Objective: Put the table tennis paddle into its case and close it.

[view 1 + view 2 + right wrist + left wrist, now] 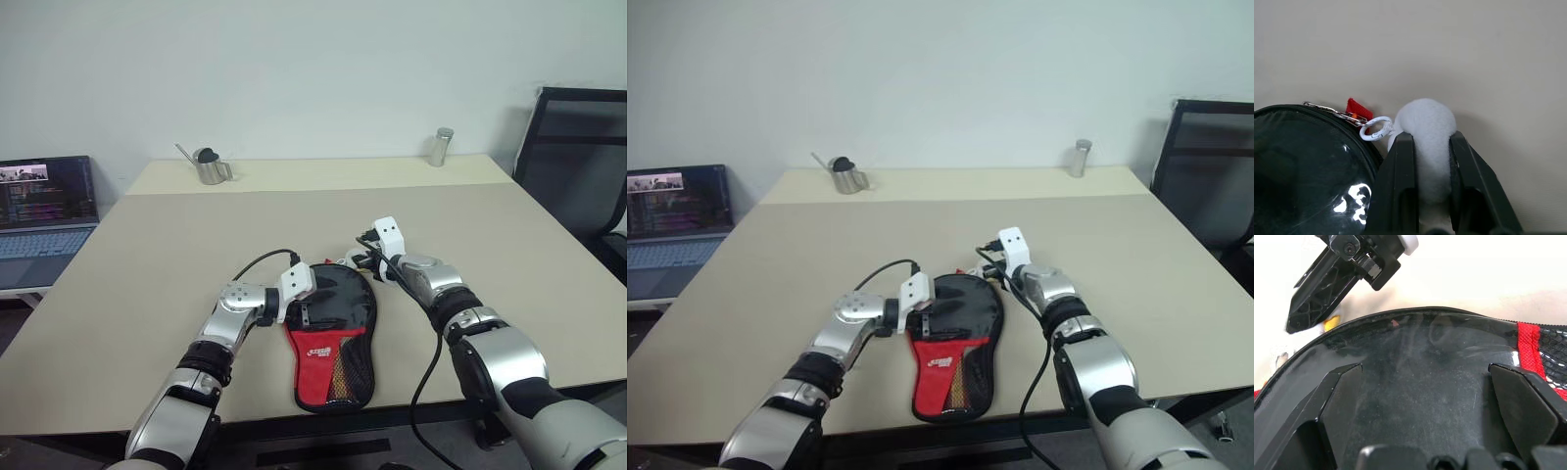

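Next, I should pull the white pompom around to the case's red end with my right gripper, and only then let go so that it hangs off the table's front edge (369, 439).
The case (333, 338) lies flat near the table's front edge, its black rounded head pointing away and its red end with the white logo toward me. The table tennis paddle is hidden. My left gripper (1422, 369) is open over the left side of the black head, one finger (1342, 387) to each side above its glossy surface. At the head's far right rim, my right gripper (1431, 136) is shut on a white pompom (1425, 117). The pompom hangs from a small white ring (1376, 128) on the zipper chain beside a red tab (1358, 108).
The beige table (490, 255) stretches well beyond the case. A metal pitcher (208, 166) and a metal cylinder (441, 147) stand at its far edge. A laptop (44, 211) sits off to the left, a black chair (578, 166) to the right.
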### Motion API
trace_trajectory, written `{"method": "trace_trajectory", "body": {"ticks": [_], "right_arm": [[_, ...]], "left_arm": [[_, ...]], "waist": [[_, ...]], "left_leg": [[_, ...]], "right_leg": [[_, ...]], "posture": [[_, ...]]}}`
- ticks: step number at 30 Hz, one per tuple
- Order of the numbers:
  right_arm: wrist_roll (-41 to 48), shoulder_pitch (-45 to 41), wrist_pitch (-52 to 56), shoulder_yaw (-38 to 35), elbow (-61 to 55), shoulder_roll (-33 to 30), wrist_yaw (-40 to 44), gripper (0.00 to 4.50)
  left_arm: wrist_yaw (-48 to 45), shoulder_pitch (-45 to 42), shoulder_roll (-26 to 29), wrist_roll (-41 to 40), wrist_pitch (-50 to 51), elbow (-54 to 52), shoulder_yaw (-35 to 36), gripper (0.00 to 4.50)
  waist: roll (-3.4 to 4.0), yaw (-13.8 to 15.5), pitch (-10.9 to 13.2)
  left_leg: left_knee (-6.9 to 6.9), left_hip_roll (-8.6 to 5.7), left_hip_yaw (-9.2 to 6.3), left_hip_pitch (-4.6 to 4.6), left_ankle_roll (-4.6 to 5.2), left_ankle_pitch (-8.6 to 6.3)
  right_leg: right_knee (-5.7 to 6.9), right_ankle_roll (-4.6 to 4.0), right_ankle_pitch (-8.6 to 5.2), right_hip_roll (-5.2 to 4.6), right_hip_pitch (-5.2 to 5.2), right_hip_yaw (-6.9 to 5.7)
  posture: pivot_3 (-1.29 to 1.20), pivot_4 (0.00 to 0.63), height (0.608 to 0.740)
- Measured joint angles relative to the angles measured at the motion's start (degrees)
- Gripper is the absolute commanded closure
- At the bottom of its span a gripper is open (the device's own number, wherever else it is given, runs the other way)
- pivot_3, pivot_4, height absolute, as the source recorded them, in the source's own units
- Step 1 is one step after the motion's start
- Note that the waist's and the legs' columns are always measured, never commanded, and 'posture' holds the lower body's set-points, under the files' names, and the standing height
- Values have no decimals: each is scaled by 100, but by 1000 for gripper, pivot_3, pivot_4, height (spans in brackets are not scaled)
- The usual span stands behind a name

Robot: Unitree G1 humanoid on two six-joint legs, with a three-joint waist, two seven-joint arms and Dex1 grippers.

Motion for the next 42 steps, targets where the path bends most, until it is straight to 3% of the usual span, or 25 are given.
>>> {"method": "trace_trajectory", "body": {"ticks": [7, 13, 22, 28, 36, 42], "right_arm": [[-133, 175, 135, 92, -452, -169, 52, 4144], [-175, 1010, 755, 161, -1812, -593, 282, 4145], [155, 2965, 3201, 342, -6307, -1710, 717, 4152], [948, 4001, 5096, 141, -9073, -2323, 855, 4158], [1955, 5013, 6819, -279, -11211, -2419, 849, 4163], [2396, 5943, 7229, -556, -11929, -2585, 821, 4164]], "left_arm": [[-13, -22, -33, 0, -156, 240, -12, 0], [-12, -64, -104, 0, -163, 363, -13, 0], [-47, -174, -221, 0, -186, 627, -25, 0], [-79, -259, -224, 15, -246, 837, -30, 0], [-128, -338, -279, 43, -258, 954, -36, 0], [-179, -356, -319, 70, -267, 992, -38, 0]], "waist": [[12, -29, -23], [26, -18, -40], [62, 75, -72], [82, 73, -95], [78, 69, -105], [73, 68, -114]], "left_leg": [[0, 0, -1, 6, 0, 0], [-1, -3, -2, 6, 0, 0], [-2, -7, -4, -2, 1, -3], [-4, -9, -18, 3, 0, -4], [-15, -7, -37, 7, -5, -8], [-59, -16, -44, 57, -9, -16]], "right_leg": [[0, 0, 0, 0, 6, 1], [-5, 1, -1, -1, 9, 2], [-18, 2, -2, -3, 7, -6], [-23, 0, -4, -3, 11, -16], [-56, -10, -11, -9, 29, -27], [-118, -30, -25, -43, 90, -42]], "posture": [[0, 150, 740], [0, 150, 740], [0, 150, 740], [0, 150, 740], [0, 150, 740], [0, 150, 740]]}}
